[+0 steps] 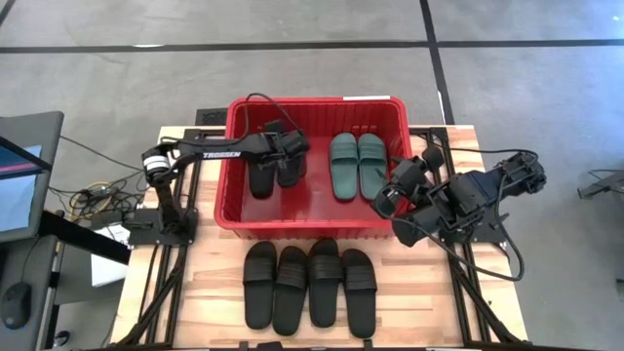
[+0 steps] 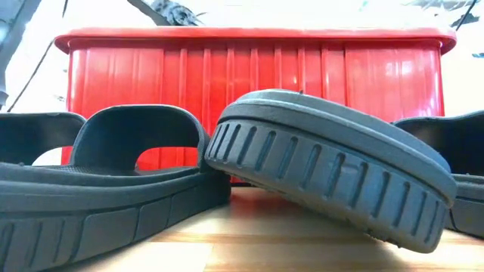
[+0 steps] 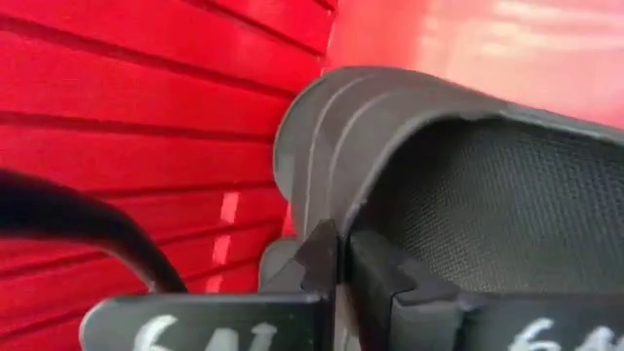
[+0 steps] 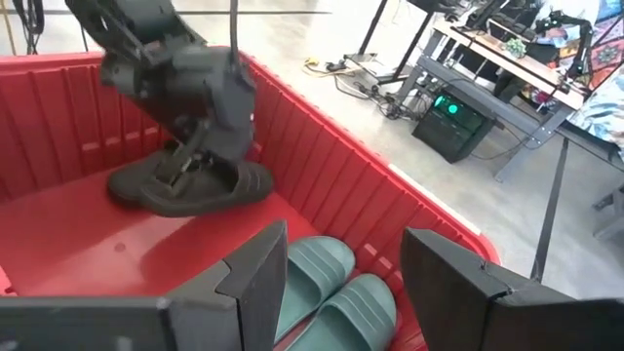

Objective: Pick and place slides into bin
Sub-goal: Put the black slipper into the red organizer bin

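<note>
The robot's left gripper should release the black slide on the bottom of the bin, close beside the other black slide [image 1: 284,164].
The red bin [image 1: 312,101] stands at the table's far middle. Two teal slides [image 1: 357,165] lie side by side on its floor at the right. My left gripper [image 1: 283,148] reaches into the bin's left half, shut on a black slide [image 4: 190,190]; a second black slide [image 1: 261,177] lies beside it. My right gripper [image 4: 341,253] is open and empty above the bin's right rim, near the teal slides [image 4: 336,283]. Several black slides [image 1: 308,285] lie in a row on the table in front of the bin. My left gripper pinches the edge of the black slide's ribbed strap [image 3: 317,185] between its two fingers, one on the strap's outer face and one under it. The fingers come from above, slanting down. The slide sits low in the bin; whether its sole touches the floor, I cannot tell.
In the low view one black slide [image 2: 333,166] on the table is tilted, its edge leaning on the slide next to it [image 2: 113,181], in front of the bin's near wall [image 2: 249,75]. Arm bases and cables stand at the table's left and right edges.
</note>
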Controlling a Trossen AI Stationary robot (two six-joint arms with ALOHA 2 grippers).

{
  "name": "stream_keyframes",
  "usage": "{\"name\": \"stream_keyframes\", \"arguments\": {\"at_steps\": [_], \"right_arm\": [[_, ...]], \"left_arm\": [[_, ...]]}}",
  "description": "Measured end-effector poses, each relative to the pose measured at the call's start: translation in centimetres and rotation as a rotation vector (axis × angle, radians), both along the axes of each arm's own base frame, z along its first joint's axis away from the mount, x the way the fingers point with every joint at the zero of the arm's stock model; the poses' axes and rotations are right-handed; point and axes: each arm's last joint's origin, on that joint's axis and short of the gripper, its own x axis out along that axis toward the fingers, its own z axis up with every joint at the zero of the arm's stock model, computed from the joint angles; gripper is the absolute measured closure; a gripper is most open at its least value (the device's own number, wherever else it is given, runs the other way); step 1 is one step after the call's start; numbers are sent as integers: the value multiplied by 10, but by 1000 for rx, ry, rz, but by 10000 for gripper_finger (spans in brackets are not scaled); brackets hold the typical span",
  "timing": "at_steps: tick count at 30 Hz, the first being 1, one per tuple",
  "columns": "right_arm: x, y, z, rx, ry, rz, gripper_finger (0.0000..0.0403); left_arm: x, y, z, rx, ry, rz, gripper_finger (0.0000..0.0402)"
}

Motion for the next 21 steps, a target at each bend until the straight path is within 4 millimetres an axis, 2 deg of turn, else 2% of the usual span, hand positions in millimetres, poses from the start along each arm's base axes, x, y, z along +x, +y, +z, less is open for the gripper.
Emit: {"name": "stream_keyframes", "arguments": {"at_steps": [5,10,21], "right_arm": [[0,0,0,10,5,4,217],[0,0,-1,21,12,8,217],[2,-4,-1,11,29,-5,217]], "left_arm": [[6,2,-22,-14,58,4,401],[8,3,-33,-16,90,21,401],[6,5,-36,23,99,97,401]]}}
